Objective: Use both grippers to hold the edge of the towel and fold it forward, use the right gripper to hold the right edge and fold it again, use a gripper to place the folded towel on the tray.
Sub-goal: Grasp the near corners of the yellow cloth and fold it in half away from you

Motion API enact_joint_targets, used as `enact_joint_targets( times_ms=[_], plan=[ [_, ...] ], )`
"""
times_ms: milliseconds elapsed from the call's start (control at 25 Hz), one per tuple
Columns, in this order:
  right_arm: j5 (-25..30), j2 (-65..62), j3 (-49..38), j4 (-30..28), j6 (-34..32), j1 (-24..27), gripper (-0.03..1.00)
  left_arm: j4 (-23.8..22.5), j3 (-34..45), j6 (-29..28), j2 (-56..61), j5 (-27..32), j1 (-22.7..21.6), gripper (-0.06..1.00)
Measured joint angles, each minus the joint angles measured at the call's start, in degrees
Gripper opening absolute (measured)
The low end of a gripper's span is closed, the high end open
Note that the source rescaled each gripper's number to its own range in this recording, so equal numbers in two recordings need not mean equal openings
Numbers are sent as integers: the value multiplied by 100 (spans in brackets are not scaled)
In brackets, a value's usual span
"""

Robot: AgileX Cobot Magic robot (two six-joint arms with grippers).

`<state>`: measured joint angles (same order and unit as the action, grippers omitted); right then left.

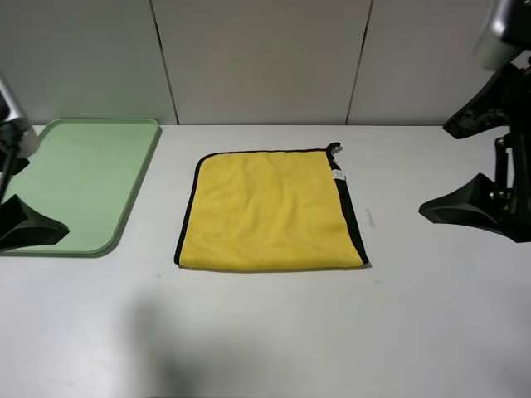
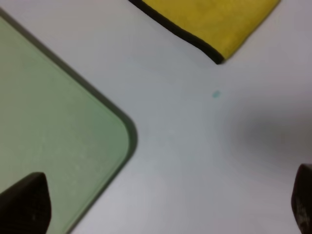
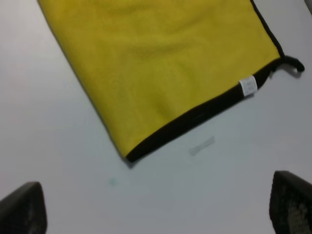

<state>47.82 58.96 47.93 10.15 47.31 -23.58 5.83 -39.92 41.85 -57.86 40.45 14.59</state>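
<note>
Next, my right gripper closes its fingers on the near corner of the yellow towel (image 1: 354, 263) (image 3: 121, 147), where the black edging with the white label comes to an end.
A yellow towel (image 1: 267, 211) with black edging lies flat in the middle of the white table, with a white label and a small loop at its far right corner. It also shows in the right wrist view (image 3: 161, 63), and one corner shows in the left wrist view (image 2: 214, 22). A green tray (image 1: 79, 182) lies at the far left and stands empty; its rounded corner shows in the left wrist view (image 2: 63, 146). My left gripper (image 1: 18, 203) is open over the tray's near right corner (image 2: 163, 207). My right gripper (image 1: 469, 166) is open to the right of the towel (image 3: 156, 209). Both hold nothing.
A grey panelled wall (image 1: 265, 58) stands behind the table. A small pale scrap (image 3: 201, 145) lies on the table just right of the towel's right edge. Bare white table (image 1: 274, 332) stretches in front of the towel.
</note>
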Motion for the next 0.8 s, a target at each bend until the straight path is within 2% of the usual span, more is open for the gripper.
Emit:
enact_joint_targets(
  times_ms=[360, 480, 640, 800],
  plan=[
    [-519, 1348, 0, 236, 1677, 0, 100, 0, 0, 688, -1190, -1007, 0, 99],
    [-653, 1740, 0, 383, 1916, 0, 100, 0, -2, 1124, -1579, -1265, 0, 99],
    [-913, 2207, 0, 466, 2012, 0, 100, 88, -2, 1862, -2038, -1318, 47, 99],
    [-1099, 2591, 0, 575, 2018, 0, 100, 365, -2, 2492, -2426, -1580, 492, 99]
  ],
)
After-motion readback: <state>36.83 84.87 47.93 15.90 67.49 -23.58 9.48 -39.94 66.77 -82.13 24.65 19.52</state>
